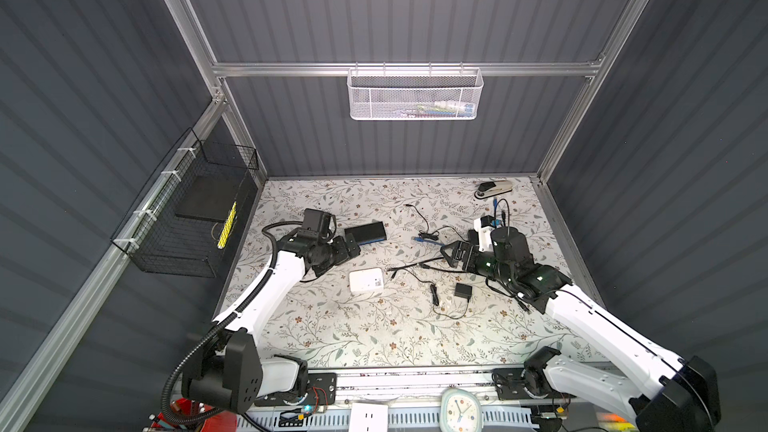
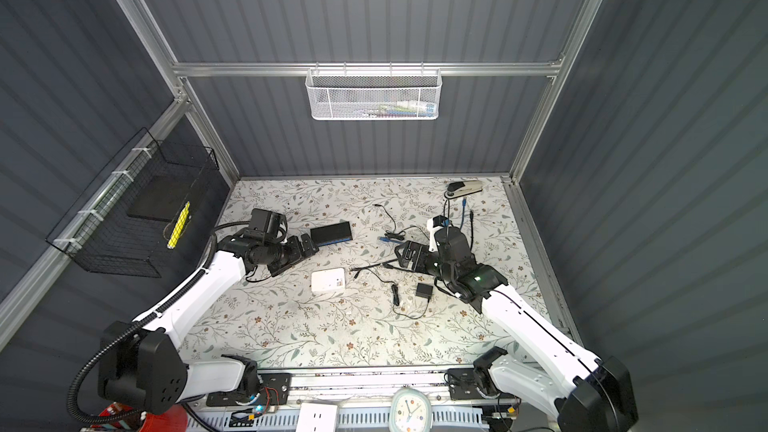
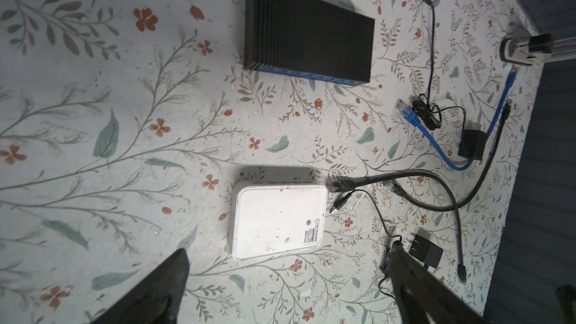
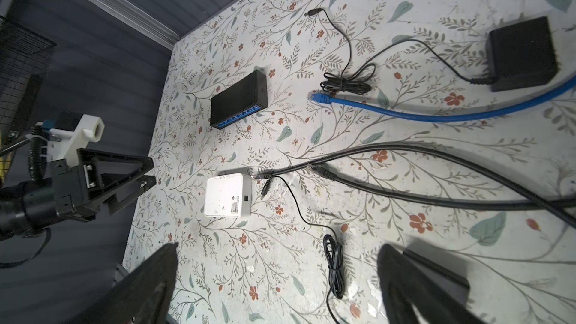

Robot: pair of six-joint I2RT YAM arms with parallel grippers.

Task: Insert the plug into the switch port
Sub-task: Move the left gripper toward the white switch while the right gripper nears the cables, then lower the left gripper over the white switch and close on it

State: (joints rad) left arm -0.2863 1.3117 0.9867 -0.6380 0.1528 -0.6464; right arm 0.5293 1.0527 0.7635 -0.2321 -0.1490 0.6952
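Observation:
The robot's left gripper will next move to the white box beside the black cable's plug and close midway along the box's long sides (image 1: 365,280) (image 3: 278,222).
The black switch (image 1: 365,233) (image 2: 331,233) (image 3: 308,32) (image 4: 238,99) lies flat on the flowered table, its blue port row facing the front. A blue cable's clear plug (image 1: 419,238) (image 3: 402,108) (image 4: 314,96) lies loose to the switch's right. A black cable's plug (image 1: 390,270) (image 4: 265,175) rests beside a white box (image 1: 366,280) (image 3: 277,219). My left gripper (image 1: 353,245) (image 2: 309,245) (image 3: 288,249) hangs open and empty by the switch's left end. My right gripper (image 1: 444,252) (image 2: 399,253) (image 4: 279,246) hangs open and empty right of the blue plug.
Two black power adapters (image 3: 472,143) (image 1: 462,290) with thin bundled leads lie among the cables on the right. A stapler (image 1: 494,189) sits at the back right corner. A black wire basket (image 1: 187,218) hangs on the left wall, a white one (image 1: 415,95) on the back.

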